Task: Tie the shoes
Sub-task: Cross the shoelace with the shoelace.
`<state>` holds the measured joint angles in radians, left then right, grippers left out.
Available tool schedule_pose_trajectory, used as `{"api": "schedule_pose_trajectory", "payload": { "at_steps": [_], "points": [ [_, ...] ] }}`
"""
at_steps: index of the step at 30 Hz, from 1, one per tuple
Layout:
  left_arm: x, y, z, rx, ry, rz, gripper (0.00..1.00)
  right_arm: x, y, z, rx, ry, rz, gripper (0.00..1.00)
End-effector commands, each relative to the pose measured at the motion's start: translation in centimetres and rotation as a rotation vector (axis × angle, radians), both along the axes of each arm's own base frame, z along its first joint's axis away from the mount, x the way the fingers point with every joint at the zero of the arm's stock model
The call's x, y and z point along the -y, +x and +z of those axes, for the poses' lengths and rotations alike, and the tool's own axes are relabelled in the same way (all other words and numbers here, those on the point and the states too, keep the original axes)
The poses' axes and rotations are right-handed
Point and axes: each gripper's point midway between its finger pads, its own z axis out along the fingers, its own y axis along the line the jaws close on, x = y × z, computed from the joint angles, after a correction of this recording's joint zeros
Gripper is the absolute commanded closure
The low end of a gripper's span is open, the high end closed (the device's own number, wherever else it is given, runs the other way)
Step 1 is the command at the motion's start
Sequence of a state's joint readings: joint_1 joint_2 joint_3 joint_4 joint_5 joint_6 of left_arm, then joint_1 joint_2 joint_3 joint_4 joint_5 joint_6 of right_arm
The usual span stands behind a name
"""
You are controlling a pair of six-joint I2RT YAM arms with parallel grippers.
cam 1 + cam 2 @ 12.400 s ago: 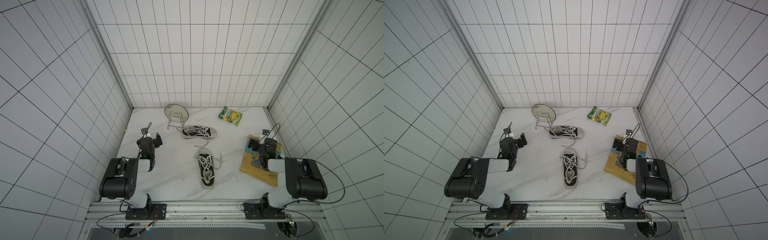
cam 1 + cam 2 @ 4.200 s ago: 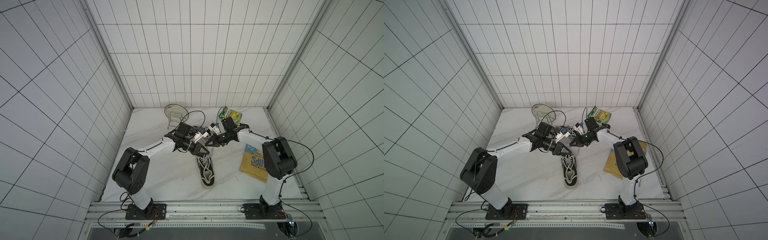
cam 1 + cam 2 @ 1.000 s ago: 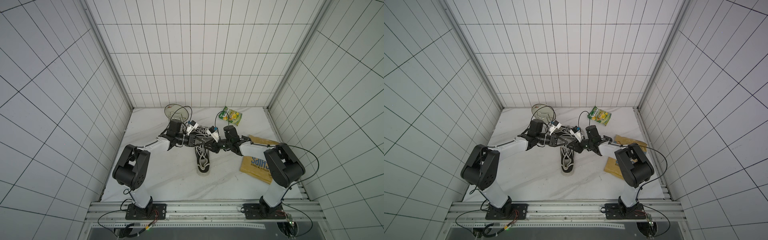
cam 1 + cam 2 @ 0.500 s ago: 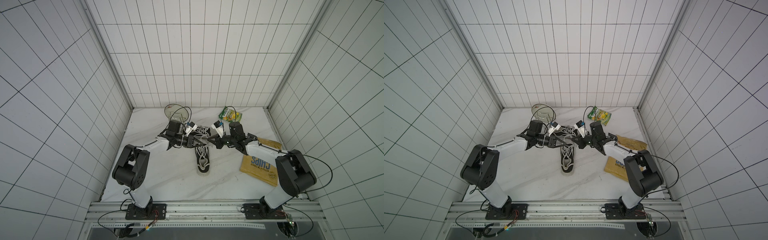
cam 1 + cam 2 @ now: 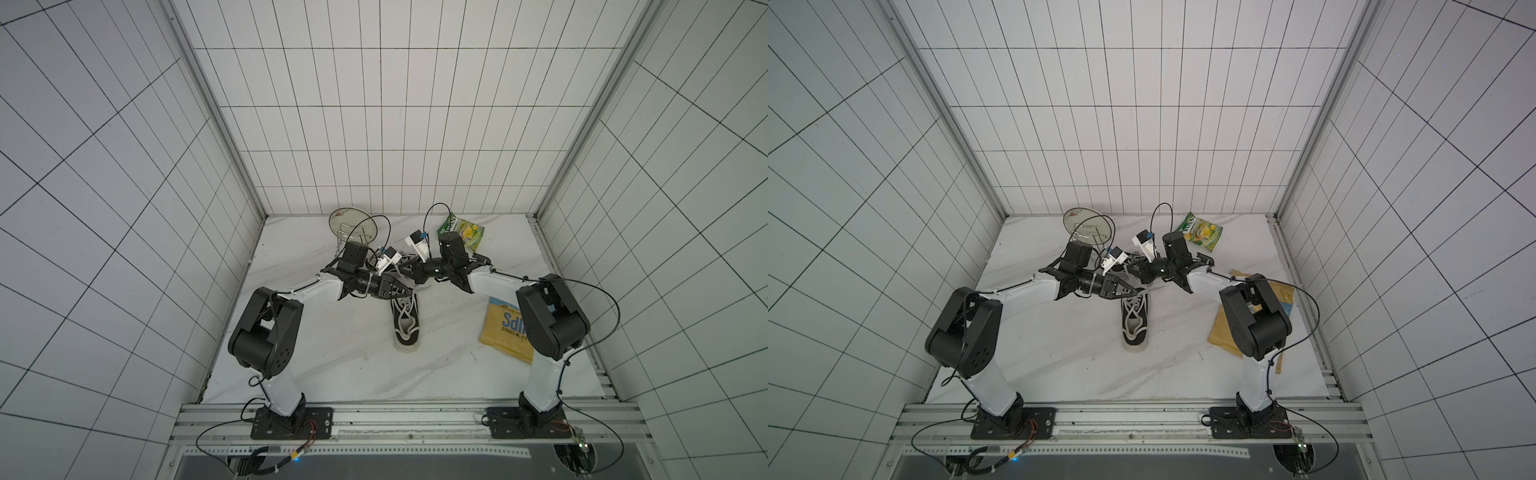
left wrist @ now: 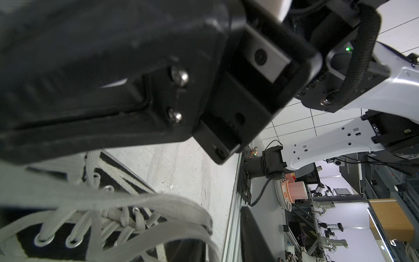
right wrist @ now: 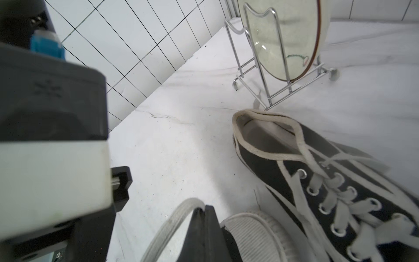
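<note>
My right gripper holds the lace far out, and the loop drapes over my left gripper. It should open and pinch the lace loop close to the shoe's lacing (image 5: 404,304).
One shoe (image 5: 406,322) (image 5: 1134,322), a black sneaker with white laces, lies mid-table with its heel toward the front rail. The other shoe (image 7: 317,172) lies just behind it and is mostly hidden under the arms in both top views. My right gripper (image 5: 409,276) (image 7: 200,209) is shut on a white lace (image 7: 172,217) that arcs away from its tips, beside a white ribbed rubber end (image 7: 249,231). My left gripper (image 5: 401,289) (image 6: 217,247) hovers over the near shoe's lacing with its jaws slightly apart. A lace loop (image 6: 158,204) drapes across one of its fingers.
A glass plate (image 5: 353,224) stands in a wire rack (image 7: 260,79) at the back. A green snack bag (image 5: 461,230) lies at the back right. A yellow chip bag (image 5: 505,332) lies partly under the right arm. The two wrists nearly touch.
My right gripper has shut on the lace and moved in from the right and up a little. My left gripper's jaws have been closing from wide open. The near shoe has shifted toward the back.
</note>
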<state>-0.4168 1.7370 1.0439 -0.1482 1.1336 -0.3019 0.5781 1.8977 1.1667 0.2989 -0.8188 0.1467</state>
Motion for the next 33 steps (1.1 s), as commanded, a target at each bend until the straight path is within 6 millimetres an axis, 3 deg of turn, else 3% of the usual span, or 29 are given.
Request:
{"api": "schedule_pose_trajectory", "payload": {
  "at_steps": [1, 3, 8, 11, 17, 24, 28, 33],
  "points": [
    [0.4, 0.6, 0.5, 0.044, -0.009, -0.005, 0.88, -1.1, -0.5, 1.1, -0.029, 0.057, 0.071, 1.00],
    [0.4, 0.5, 0.8, 0.052, -0.017, -0.008, 0.99, -1.3, -1.0, 0.2, -0.078, 0.055, 0.102, 1.00],
    [0.4, -0.1, 1.9, 0.060, -0.058, -0.020, 1.00, -1.4, -1.7, -2.3, -0.176, 0.030, 0.143, 0.93],
    [0.1, -0.2, 2.1, 0.061, -0.063, -0.011, 1.00, -0.9, -1.5, -3.4, -0.184, -0.015, 0.127, 0.80],
    [-0.7, 0.3, 2.4, 0.056, -0.078, 0.022, 1.00, 2.3, 1.2, -2.3, -0.121, -0.084, 0.010, 0.53],
    [-0.9, 0.3, 2.7, 0.048, -0.087, 0.025, 1.00, 7.0, 4.0, -2.0, -0.075, -0.210, -0.098, 0.41],
    [-1.2, 0.9, 2.6, 0.047, -0.088, 0.056, 1.00, 8.8, 3.8, -1.2, -0.059, -0.218, -0.123, 0.36],
    [-1.5, 1.6, 2.5, 0.043, -0.091, 0.084, 1.00, 9.2, 1.0, 0.4, 0.054, -0.141, -0.120, 0.29]
  ]
}}
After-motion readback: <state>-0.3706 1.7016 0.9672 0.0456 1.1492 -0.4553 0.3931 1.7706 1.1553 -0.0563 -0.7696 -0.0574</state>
